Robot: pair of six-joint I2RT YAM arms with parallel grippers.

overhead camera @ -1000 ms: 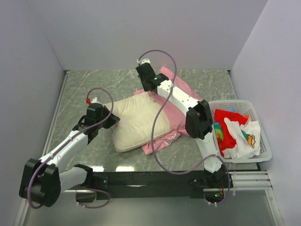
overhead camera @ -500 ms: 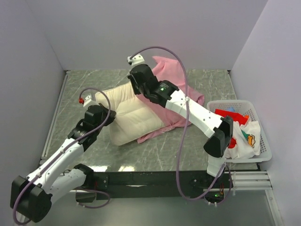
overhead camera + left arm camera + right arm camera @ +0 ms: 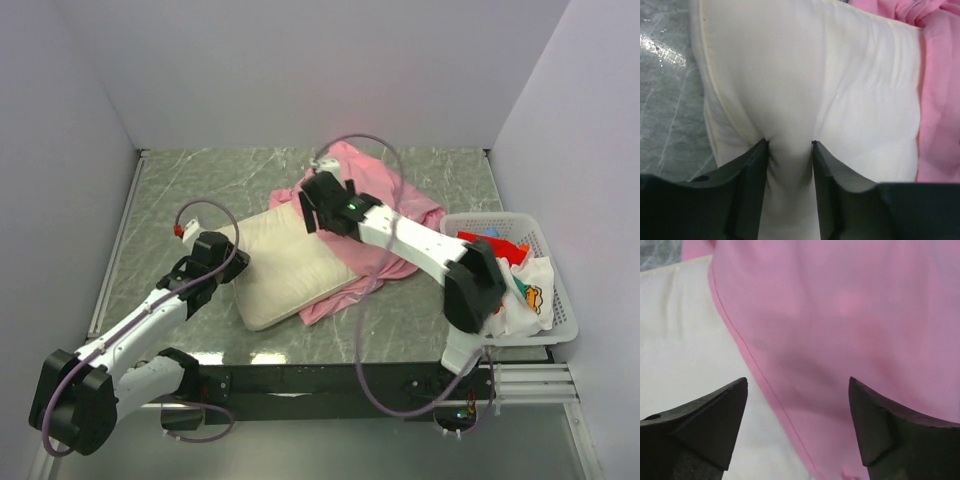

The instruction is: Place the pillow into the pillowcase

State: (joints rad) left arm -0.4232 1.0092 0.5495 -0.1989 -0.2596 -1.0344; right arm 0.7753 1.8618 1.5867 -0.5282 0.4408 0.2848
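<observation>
My right gripper is going next to the near-side end of the pink pillowcase's hem (image 3: 362, 280), beside the near edge of the cream pillow, and will close there.
The cream pillow (image 3: 290, 265) lies mid-table, its far right corner under the pink pillowcase (image 3: 400, 215), which is crumpled behind and to the right of it. My left gripper (image 3: 238, 262) is at the pillow's left edge. In the left wrist view its jaws (image 3: 789, 144) stand partly apart with a creased fold of the pillow (image 3: 805, 75) pressed between them. My right gripper (image 3: 310, 205) hovers over the pillow's far corner. The right wrist view shows it (image 3: 797, 385) open and empty above the pillowcase (image 3: 850, 315) hem, which lies over the pillow (image 3: 685, 330).
A white basket (image 3: 555, 300) at the right edge holds a red cloth (image 3: 480, 260) and a white printed cloth (image 3: 520, 290). Grey walls close in the marble table on the left, back and right. The right arm's cable loops over the pillowcase.
My right gripper has opened and let go of the pillowcase, which dropped from its lifted position onto the table. The right arm drew back to the right. The left jaws widened on the pillow.
</observation>
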